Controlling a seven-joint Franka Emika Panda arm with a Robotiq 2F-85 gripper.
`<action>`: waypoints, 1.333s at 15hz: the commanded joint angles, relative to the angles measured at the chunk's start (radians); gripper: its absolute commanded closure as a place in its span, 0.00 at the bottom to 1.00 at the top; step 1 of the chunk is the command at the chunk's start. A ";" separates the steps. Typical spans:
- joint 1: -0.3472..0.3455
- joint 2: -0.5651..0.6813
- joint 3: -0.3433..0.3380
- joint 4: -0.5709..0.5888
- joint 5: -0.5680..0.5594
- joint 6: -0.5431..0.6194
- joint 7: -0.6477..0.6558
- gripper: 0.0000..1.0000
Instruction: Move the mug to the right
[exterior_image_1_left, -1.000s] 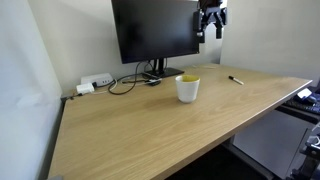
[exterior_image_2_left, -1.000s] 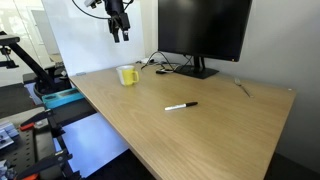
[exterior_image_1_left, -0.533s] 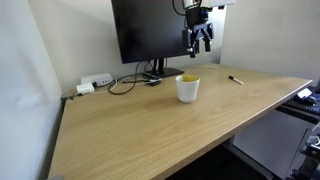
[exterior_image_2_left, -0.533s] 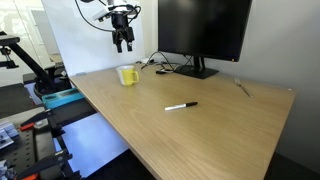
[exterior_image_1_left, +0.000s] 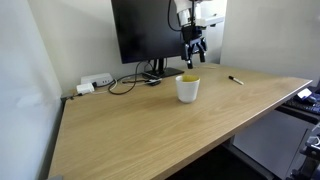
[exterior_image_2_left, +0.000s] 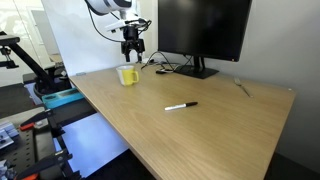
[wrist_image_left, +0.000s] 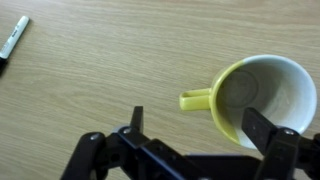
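Next, I lower my gripper to the mug's yellow rim (exterior_image_1_left: 190, 78) (wrist_image_left: 221, 124) beside its handle and close it there, with one finger inside the mug.
The mug (exterior_image_1_left: 187, 88) stands upright on the wooden desk (exterior_image_1_left: 150, 130), part white and part yellow, both outside and inside, with the yellow on the handle side. It shows in both exterior views (exterior_image_2_left: 127, 75). In the wrist view the mug (wrist_image_left: 262, 95) lies at the right, its yellow handle pointing left. My gripper (exterior_image_1_left: 191, 59) hangs open and empty a short way above the mug, also seen in an exterior view (exterior_image_2_left: 132, 55). In the wrist view the open jaws (wrist_image_left: 200, 130) frame the mug's near rim without touching it.
A black monitor (exterior_image_1_left: 152, 30) stands behind the mug with cables (exterior_image_1_left: 125, 82) and a power strip (exterior_image_1_left: 95, 84) at its foot. A black marker (exterior_image_2_left: 181, 105) lies on the desk, also in the wrist view (wrist_image_left: 12, 40). Desk edges drop off at front.
My gripper has come down and moved sideways from high beside the monitor to just above the mug. The mug has not moved.
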 joint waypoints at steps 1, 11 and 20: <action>0.014 0.031 -0.004 0.043 -0.030 -0.034 -0.146 0.00; 0.019 0.028 0.043 0.015 -0.044 -0.033 -0.482 0.00; 0.008 0.102 0.034 0.053 -0.044 -0.003 -0.566 0.00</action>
